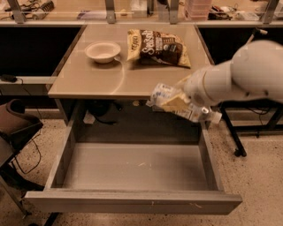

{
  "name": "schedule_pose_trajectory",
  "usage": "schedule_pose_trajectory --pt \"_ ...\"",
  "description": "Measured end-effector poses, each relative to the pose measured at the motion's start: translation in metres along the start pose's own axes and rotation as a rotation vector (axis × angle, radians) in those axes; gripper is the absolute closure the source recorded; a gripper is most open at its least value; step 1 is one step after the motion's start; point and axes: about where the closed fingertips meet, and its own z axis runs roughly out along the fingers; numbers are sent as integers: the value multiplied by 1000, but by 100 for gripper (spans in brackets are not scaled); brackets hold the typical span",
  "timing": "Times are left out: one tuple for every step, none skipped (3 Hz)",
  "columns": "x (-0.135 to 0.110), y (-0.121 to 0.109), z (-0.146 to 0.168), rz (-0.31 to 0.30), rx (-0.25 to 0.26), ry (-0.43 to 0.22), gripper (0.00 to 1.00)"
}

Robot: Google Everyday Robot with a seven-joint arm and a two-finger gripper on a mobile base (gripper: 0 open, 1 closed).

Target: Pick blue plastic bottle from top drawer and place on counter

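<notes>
Next, I set the blue plastic bottle on the counter (180, 60) against the snack bag's near corner with my gripper. The bottle is in the air above the open drawer.
The blue plastic bottle (164, 95) is a small clear bottle with a pale label. My gripper (179, 103) is shut on the bottle and holds it in the air, tilted, above the right part of the open top drawer (132, 203). The bottle hangs just in front of the front edge of the beige counter (84, 75), at about its height. The drawer is pulled fully out and its grey floor is bare. My white arm comes in from the right.
A white bowl (102, 51) and a brown-and-yellow snack bag (157, 47) lie on the far half of the counter. A cluttered shelf with metal posts (110, 9) runs behind it. A dark chair (15, 123) stands at the left.
</notes>
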Motion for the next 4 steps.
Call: schedule_pose_trajectory --pt "-46 -47 -61 -24 55 31 100" --pt "-67 -57 -84 -35 61 20 100" --pt "-56 -64 -54 9 56 4 100" --pt "-35 -98 4 58 26 51 100"
